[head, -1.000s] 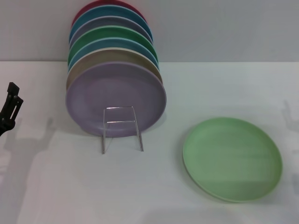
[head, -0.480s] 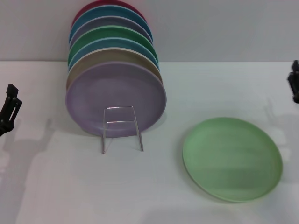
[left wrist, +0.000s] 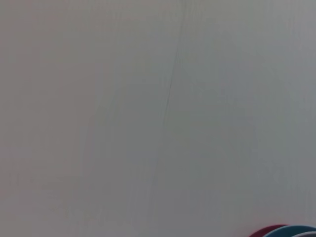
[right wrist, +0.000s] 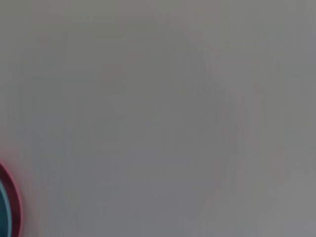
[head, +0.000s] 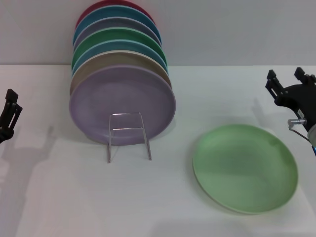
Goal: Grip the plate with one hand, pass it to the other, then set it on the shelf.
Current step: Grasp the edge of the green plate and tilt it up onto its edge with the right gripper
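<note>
I grab the pale mint-green plate next with my right gripper, closing on the plate's edge [head: 287,148] on the side farthest from the wire shelf.
The pale mint-green plate [head: 245,168] lies flat on the white table at the front right. The wire shelf [head: 128,136] stands left of the middle and holds several upright plates, with a lavender plate [head: 122,103] in front. My right gripper [head: 287,80] is open at the right edge, above and behind the plate, apart from it. My left gripper [head: 10,111] is at the far left edge, raised well above the table. Neither wrist view shows the mint-green plate.
Behind the lavender plate stand a tan, a blue, an emerald-green plate [head: 118,39] and more. The white table [head: 163,207] stretches in front. A pale wall is behind. Rims of the red and blue plates show in the left wrist view [left wrist: 284,231].
My right gripper has come in from the right edge and moved left toward the mint-green plate. The left gripper has dropped slightly at the left edge. The plates have not moved.
</note>
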Controlling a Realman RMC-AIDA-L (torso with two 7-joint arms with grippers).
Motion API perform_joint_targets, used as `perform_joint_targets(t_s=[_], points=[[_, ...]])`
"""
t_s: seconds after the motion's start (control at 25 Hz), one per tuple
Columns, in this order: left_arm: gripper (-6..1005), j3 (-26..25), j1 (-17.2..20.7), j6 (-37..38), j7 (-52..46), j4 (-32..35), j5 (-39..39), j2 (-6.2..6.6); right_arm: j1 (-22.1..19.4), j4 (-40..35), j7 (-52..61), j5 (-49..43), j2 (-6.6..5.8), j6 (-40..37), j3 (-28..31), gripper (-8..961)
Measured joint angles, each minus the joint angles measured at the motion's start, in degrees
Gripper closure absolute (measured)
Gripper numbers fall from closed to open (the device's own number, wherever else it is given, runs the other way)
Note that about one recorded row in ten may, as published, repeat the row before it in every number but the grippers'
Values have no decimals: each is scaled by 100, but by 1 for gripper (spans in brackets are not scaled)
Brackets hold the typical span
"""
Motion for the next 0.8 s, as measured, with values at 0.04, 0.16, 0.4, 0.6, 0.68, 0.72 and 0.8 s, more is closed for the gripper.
perform_joint_targets(t_s=[0.04,0.16,0.4,0.6,0.68,0.72,0.8], points=[[137,0,0,1,-2,4,0,0,-70,224,-148,-7,-40,322,187,267],[137,-2,0,2,-10,8,-1,0,-361,873,-701,-109,-81,1408,877,267],[137,-11,0,13,-24,19,-1,-1,-1156,2319,-1407,-1001,341,4597,3159,268],[137,-29,-1,-17,-26,27,1,-1,-1530,3614,-1411,-2292,998,7468,4958,270],[137,-31,-1,-20,-27,27,-1,-3,-1542,3833,-1321,-2359,997,7893,5124,271],[136,-34,-1,-21,-28,30,1,-4,-1533,3971,-1266,-2385,985,8235,5244,272],[136,-44,-1,-22,-29,45,1,-7,-1485,4268,-1174,-2448,973,8938,5587,272]])
